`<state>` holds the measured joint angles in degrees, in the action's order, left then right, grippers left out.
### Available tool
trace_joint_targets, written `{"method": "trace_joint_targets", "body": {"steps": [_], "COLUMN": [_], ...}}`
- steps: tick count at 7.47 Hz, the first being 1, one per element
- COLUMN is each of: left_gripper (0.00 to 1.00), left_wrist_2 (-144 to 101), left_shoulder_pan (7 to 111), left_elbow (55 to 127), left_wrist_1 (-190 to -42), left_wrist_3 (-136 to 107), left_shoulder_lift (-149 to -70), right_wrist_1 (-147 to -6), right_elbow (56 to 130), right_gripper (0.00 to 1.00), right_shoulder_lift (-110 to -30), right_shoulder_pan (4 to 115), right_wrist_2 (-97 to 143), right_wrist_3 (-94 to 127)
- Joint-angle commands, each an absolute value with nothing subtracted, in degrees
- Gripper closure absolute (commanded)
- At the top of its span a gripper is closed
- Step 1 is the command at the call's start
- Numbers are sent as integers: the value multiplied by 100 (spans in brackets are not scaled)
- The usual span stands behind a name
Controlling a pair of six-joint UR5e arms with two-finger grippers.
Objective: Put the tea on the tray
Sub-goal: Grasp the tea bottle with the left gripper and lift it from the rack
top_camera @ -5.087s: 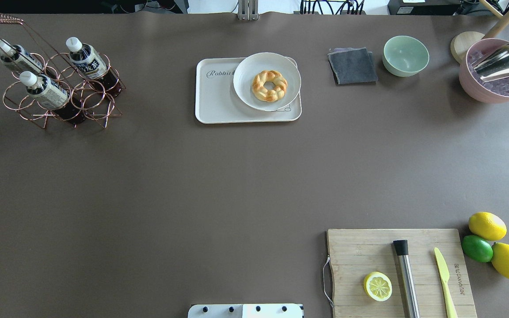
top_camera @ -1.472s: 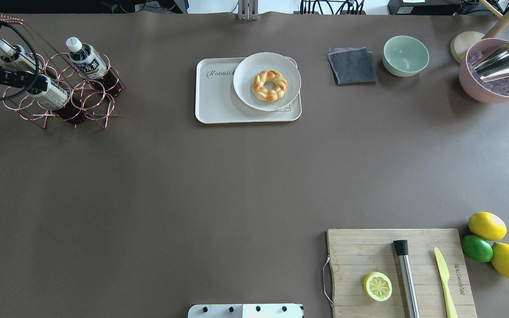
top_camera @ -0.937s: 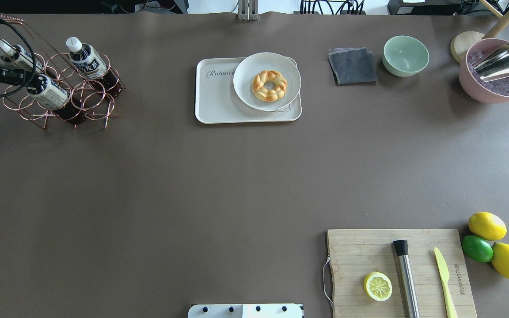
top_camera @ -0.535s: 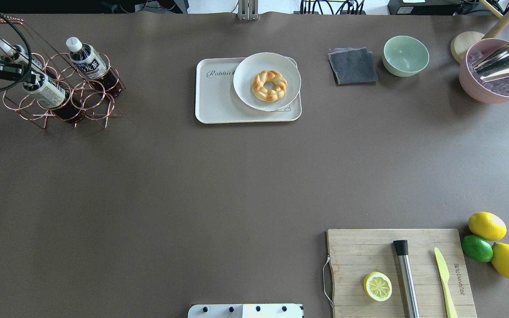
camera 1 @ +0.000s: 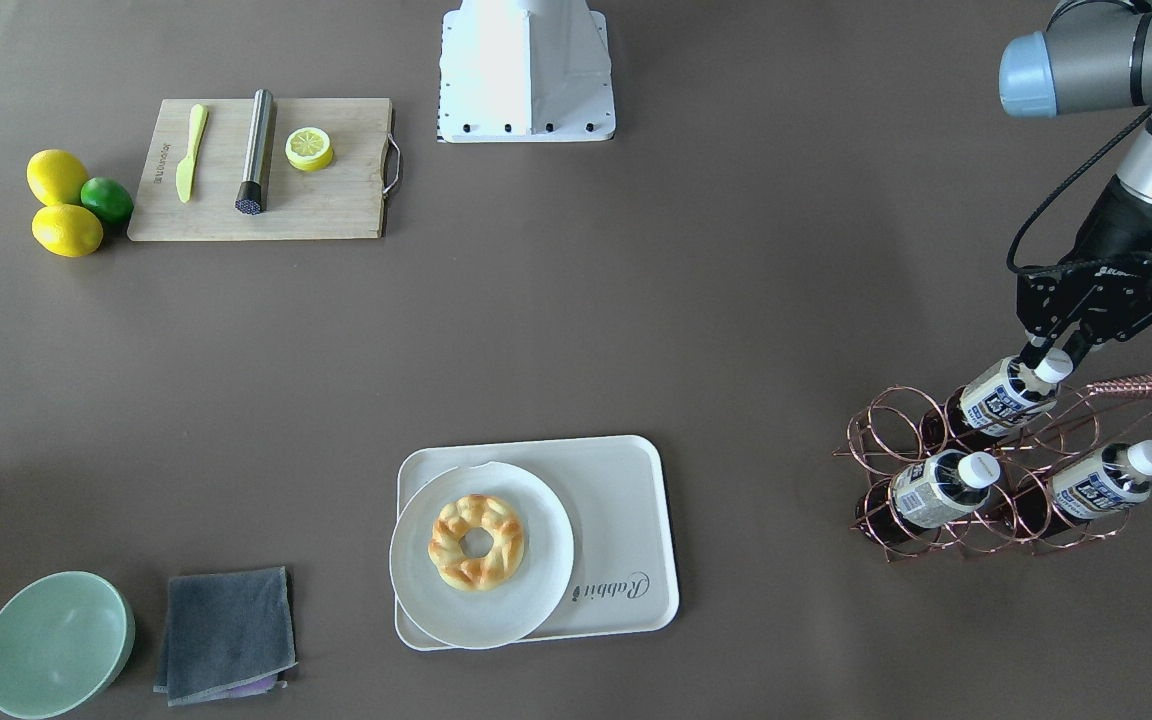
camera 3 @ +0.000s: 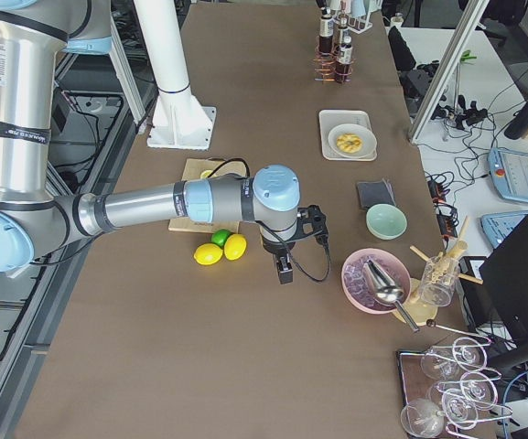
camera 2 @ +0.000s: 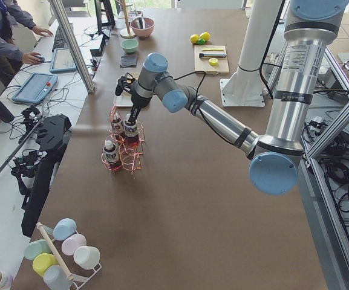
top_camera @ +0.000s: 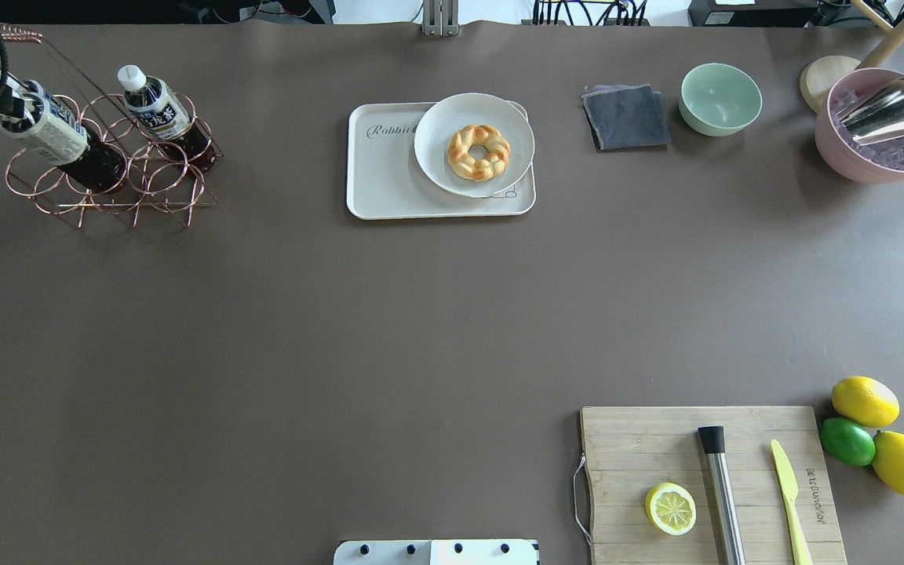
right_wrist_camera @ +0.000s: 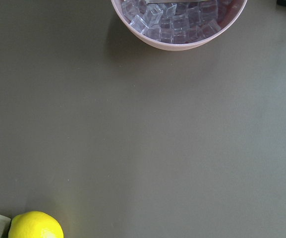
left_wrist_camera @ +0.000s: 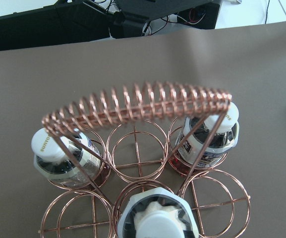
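My left gripper has the tea bottle. Next it will lift the bottle out of the rack and carry it through the air to between the white robot base and the tray.
My left gripper [camera 1: 1048,362] is shut on the white cap of one tea bottle [camera 1: 1004,392] and holds it upright, partly raised out of the copper wire rack [camera 1: 896,420]. In the overhead view that bottle [top_camera: 60,137] is at the far left, with the gripper [top_camera: 11,100] over its cap. The left wrist view shows its cap [left_wrist_camera: 157,220] at the bottom. Two more bottles [camera 1: 941,485] [camera 1: 1106,475] stand in the rack. The cream tray [top_camera: 389,176] lies at the table's far middle, with a plate [top_camera: 440,169] holding a doughnut on its right part. My right gripper [camera 3: 285,271] hovers near the lemons; I cannot tell whether it is open or shut.
The rack's coiled handle [left_wrist_camera: 138,104] arches over the bottles. A cutting board [top_camera: 656,447] holds a lemon half, a steel muddler and a knife. Lemons and a lime [top_camera: 848,441] lie beside it. A grey cloth [top_camera: 626,116], a green bowl [top_camera: 721,98] and a pink ice bowl [top_camera: 852,149] stand far right.
My left arm came in from the left, closed on the cap of the nearest bottle, and has begun to raise it up out of its ring in the rack.
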<state>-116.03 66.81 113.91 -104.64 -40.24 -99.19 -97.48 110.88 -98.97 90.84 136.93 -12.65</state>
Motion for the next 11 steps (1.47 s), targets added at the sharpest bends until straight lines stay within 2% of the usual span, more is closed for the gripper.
{"method": "trace_joint_targets", "body": {"steps": [1,3,6,7,8,10,11], "left_gripper": [100,100,100,100,100,100,100], "left_wrist_2": [-11610,-11610,-11148,-10144,-9464,-9352,-9030], "left_shoulder_pan": [7066,6848,4982,3887,3215,2823,2456], "left_elbow": [12686,13392,13614,13501,12934,12044,11710], "left_wrist_1": [-8839,-7976,-6474,-6182,-5935,-5959,-6264], "left_wrist_3": [-3981,-4139,-5979,-6620,-6871,-7311,-7617], "left_shoulder_lift": [-9949,-10089,-11736,-12299,-13070,-13866,-13991], "right_wrist_1": [-9738,-9738,-9695,-9477,-9431,-9431,-9422], "right_elbow": [11083,11066,11083,11074,11066,11065,11065], "right_gripper": [0,0,0,0,0,0,0], "right_shoulder_lift": [-9896,-9896,-9853,-9853,-9844,-9817,-9809], "right_shoulder_pan": [9026,8991,8922,8834,8790,8693,8692], "right_wrist_2": [13693,13685,13719,13755,13755,13746,13746], "right_wrist_3": [-1230,-1230,-1126,-960,-888,-888,-888]}}
